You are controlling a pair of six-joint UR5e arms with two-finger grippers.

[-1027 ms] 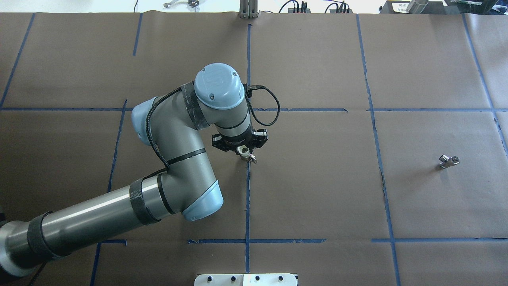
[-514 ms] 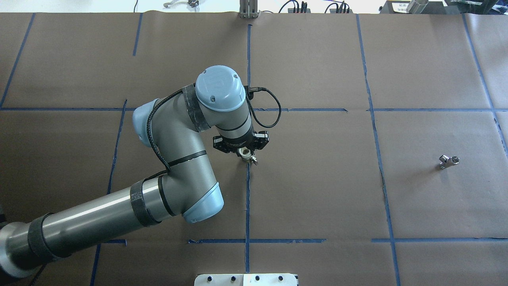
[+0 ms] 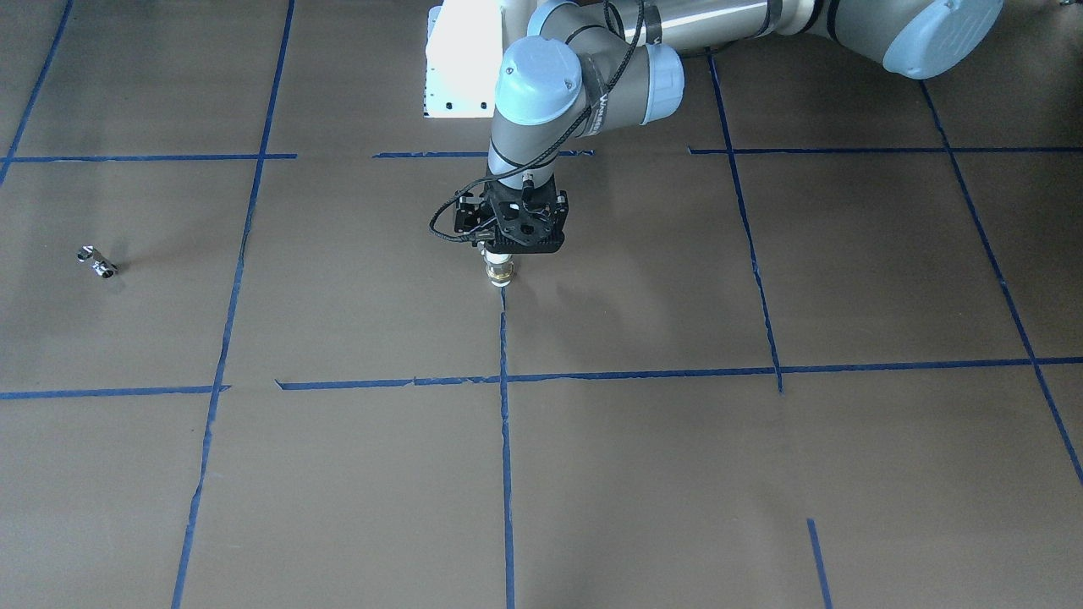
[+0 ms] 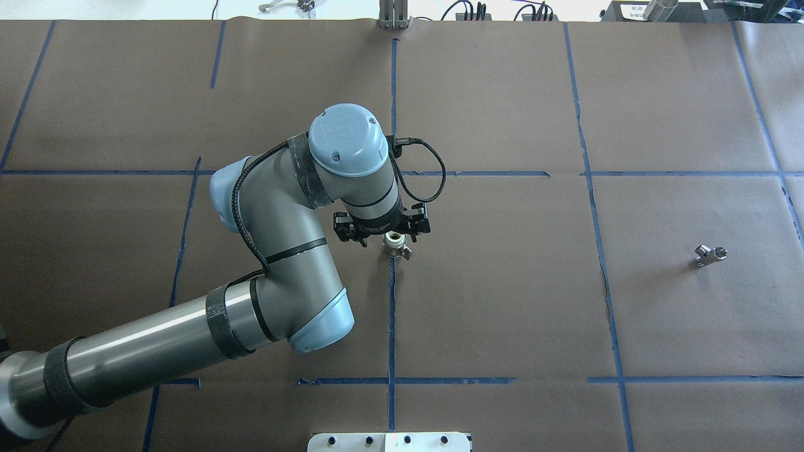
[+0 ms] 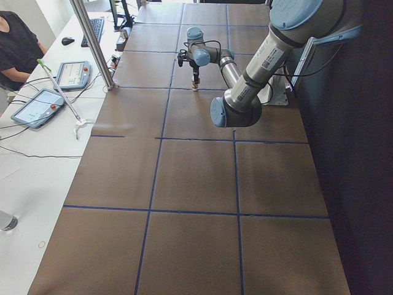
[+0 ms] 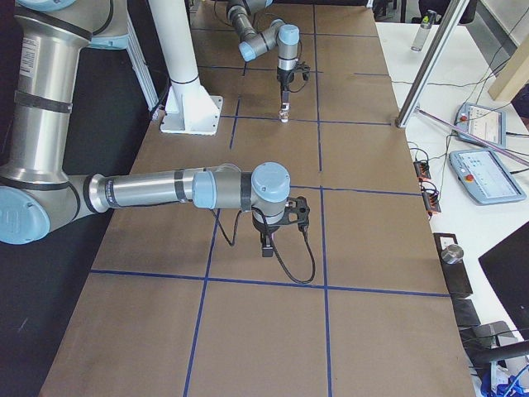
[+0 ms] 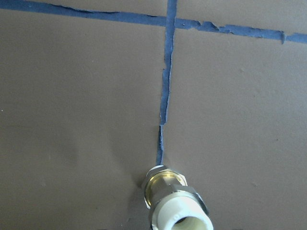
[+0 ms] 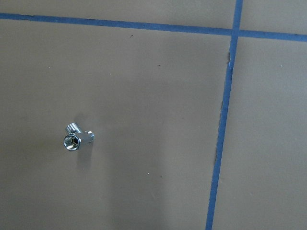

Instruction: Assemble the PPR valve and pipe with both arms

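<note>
The threaded end of the chrome pipe should stay free. So next, my right gripper will move to the chrome pipe's smooth part (image 3: 90, 255) (image 8: 82, 137) and close there.
The PPR valve (image 4: 394, 243) stands upright on the brown paper at the end of a blue tape line, white end up, brass band below (image 7: 165, 184), small handle to one side. My left gripper (image 4: 383, 231) hangs directly over it (image 3: 508, 252), and its jaws look spread apart, so it seems open. No fingers show in the left wrist view. The chrome pipe (image 4: 710, 255) lies alone far to the right, and it also shows in the front view (image 3: 97, 261) and the right wrist view (image 8: 76, 139). My right gripper (image 6: 266, 248) shows only in the exterior right view, so I cannot tell its state.
The white pedestal base plate (image 4: 389, 441) sits at the near table edge. A metal post (image 5: 92, 43) stands at the table's far side. Control tablets (image 5: 37, 106) lie beside it, with a seated operator (image 5: 18, 43) behind them. Blue tape lines (image 4: 392, 314) grid the paper.
The left gripper's black jaws have spread wider over the valve. Arm and valve have shifted slightly to the right. The pipe has not moved.
</note>
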